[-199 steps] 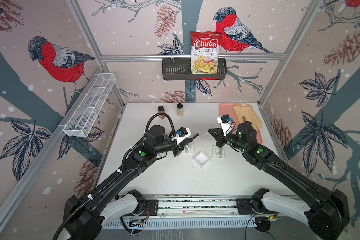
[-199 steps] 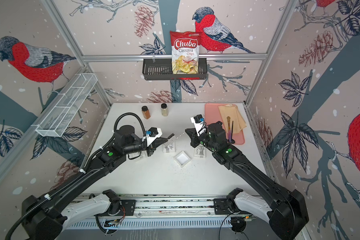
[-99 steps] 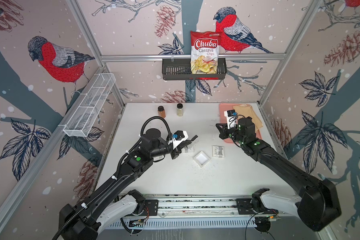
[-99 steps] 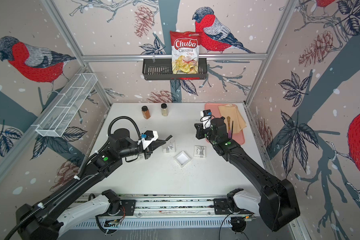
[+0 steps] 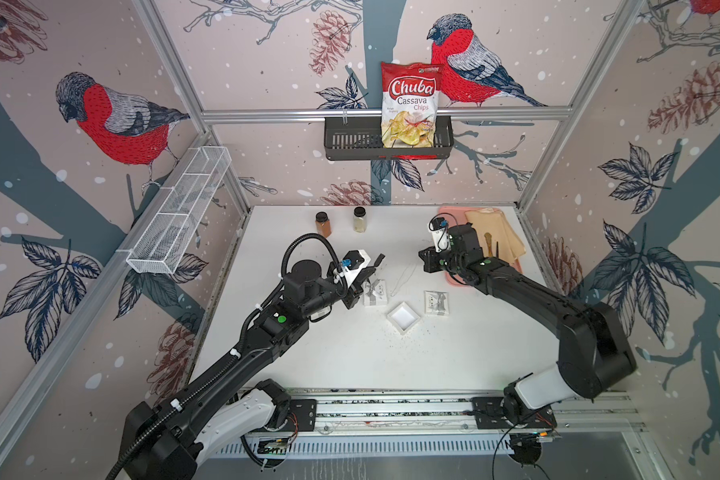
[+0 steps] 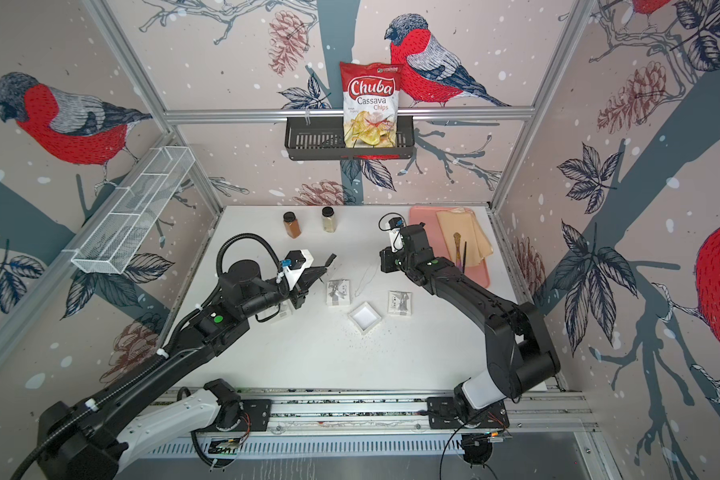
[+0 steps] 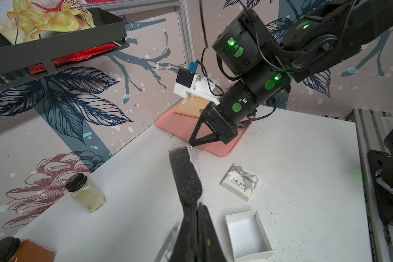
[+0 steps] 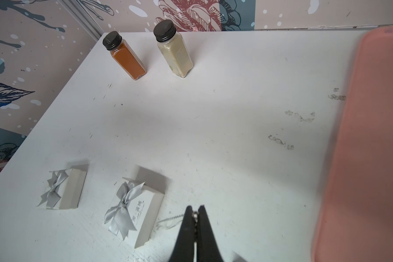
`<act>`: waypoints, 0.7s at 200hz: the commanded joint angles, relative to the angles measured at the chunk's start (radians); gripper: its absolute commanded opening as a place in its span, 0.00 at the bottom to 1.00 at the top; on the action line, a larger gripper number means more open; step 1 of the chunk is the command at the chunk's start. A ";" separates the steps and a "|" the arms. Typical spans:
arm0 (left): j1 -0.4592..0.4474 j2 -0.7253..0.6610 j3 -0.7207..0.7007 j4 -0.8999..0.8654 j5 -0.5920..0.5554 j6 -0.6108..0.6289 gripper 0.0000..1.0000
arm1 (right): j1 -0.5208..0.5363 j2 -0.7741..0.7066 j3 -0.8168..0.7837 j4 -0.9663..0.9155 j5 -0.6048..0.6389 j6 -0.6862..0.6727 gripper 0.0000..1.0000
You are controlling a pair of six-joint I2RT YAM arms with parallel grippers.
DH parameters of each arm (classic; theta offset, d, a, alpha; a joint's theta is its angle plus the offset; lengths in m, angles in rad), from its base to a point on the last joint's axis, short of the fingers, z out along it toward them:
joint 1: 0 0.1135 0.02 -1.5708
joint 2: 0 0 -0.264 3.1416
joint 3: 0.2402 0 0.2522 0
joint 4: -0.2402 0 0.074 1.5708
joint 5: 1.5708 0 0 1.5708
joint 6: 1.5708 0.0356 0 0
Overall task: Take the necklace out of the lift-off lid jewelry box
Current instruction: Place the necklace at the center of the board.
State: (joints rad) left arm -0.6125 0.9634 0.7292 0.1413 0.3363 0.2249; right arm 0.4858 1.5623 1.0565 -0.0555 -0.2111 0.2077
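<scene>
My right gripper is to set the necklace down and let go of it on the bare table (image 5: 400, 265) (image 8: 210, 165), between the base of the white box and the spice bottles.
The open white box base (image 5: 404, 318) (image 6: 364, 318) (image 7: 247, 238) lies empty mid-table, its bowed lid (image 5: 436, 302) (image 6: 400, 302) (image 7: 239, 184) beside it. My right gripper (image 5: 421, 259) (image 6: 382, 266) (image 7: 191, 144) (image 8: 195, 209) is shut on the necklace's clasp above the table. The thin chain (image 5: 404, 276) (image 6: 366, 276) (image 8: 168, 221) hangs from it and trails onto the table. My left gripper (image 5: 366, 270) (image 6: 319, 270) (image 7: 196, 208) is shut on a black foam insert (image 5: 378, 260) (image 6: 330, 259) (image 7: 184, 177), raised above a closed bowed box (image 5: 375, 292) (image 6: 339, 293) (image 8: 134, 204).
Another closed bowed box (image 6: 281, 311) (image 8: 59, 190) sits under the left arm. Two spice bottles (image 5: 323, 224) (image 5: 359, 219) stand at the back. A pink tray (image 5: 454, 278) (image 8: 372, 136) with cloth and utensils lies at the back right, close behind the right gripper.
My right gripper has come down near the pink tray, and my left has shifted left over the boxes. The right wrist has moved left with the necklace, and the left arm has shifted left with the foam.
</scene>
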 commanded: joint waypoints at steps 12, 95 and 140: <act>0.001 -0.016 -0.027 0.103 -0.033 -0.039 0.00 | 0.011 0.143 0.178 -0.039 -0.010 -0.014 0.00; 0.002 -0.070 -0.099 0.156 -0.021 -0.059 0.00 | 0.048 0.419 0.546 -0.170 0.008 -0.027 0.00; 0.003 -0.062 -0.103 0.166 -0.015 -0.059 0.00 | 0.031 0.416 0.405 -0.170 0.055 0.016 0.00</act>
State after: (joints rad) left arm -0.6117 0.8982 0.6277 0.2451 0.3115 0.1673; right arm 0.5282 1.9766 1.5307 -0.1944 -0.1890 0.1886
